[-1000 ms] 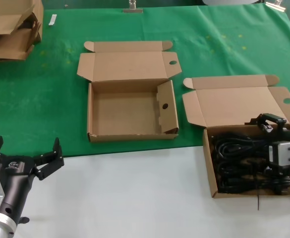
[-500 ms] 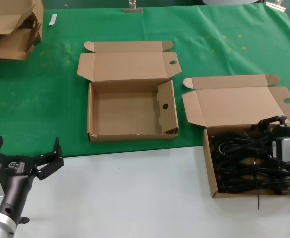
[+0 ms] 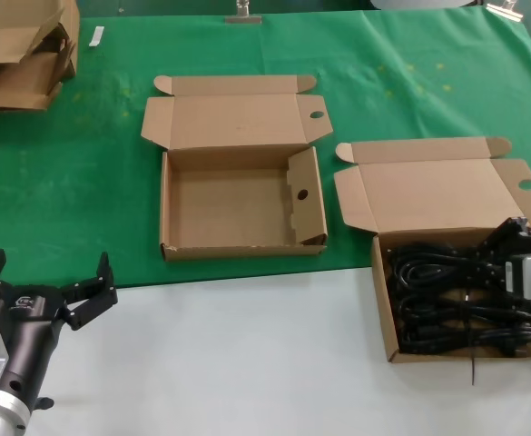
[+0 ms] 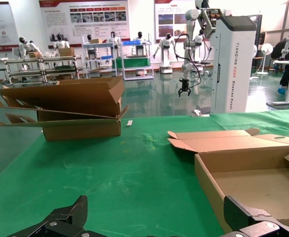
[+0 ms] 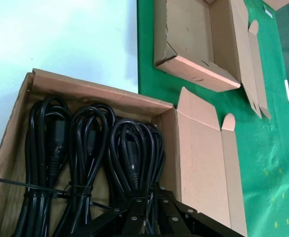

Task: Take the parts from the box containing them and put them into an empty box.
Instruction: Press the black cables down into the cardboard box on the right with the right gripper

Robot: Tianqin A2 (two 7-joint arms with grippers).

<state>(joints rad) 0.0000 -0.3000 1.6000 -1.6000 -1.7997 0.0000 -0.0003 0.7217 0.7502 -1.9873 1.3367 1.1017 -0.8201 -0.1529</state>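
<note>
I can see my right gripper pinching only a few strands of cord near the lid flap, so I will open it and close around the whole cord bundle (image 5: 154,146) before lifting.
Several black coiled cords (image 3: 442,300) lie side by side in the wider cardboard box (image 3: 382,304) at the right, its lid flap (image 3: 433,195) laid open behind. My right gripper (image 3: 490,268) is down inside this box at its far right side, shut on the rightmost cord bundle (image 5: 132,148); in the right wrist view its fingers (image 5: 154,190) pinch together around the cord strands. The squarer box (image 3: 233,204) with the hole-punched side flap stands open with nothing in it at the centre. My left gripper (image 3: 52,263) is open and parked at the near left.
A stack of open cardboard boxes (image 3: 20,54) lies at the far left corner and shows in the left wrist view (image 4: 80,108). The squarer box sits on green cloth (image 3: 83,200), the wider one across its edge; the near surface is white (image 3: 247,354).
My right gripper has closed its fingers in the wider box, shifted a little to the right, and now sits among the cords. The left arm has not moved.
</note>
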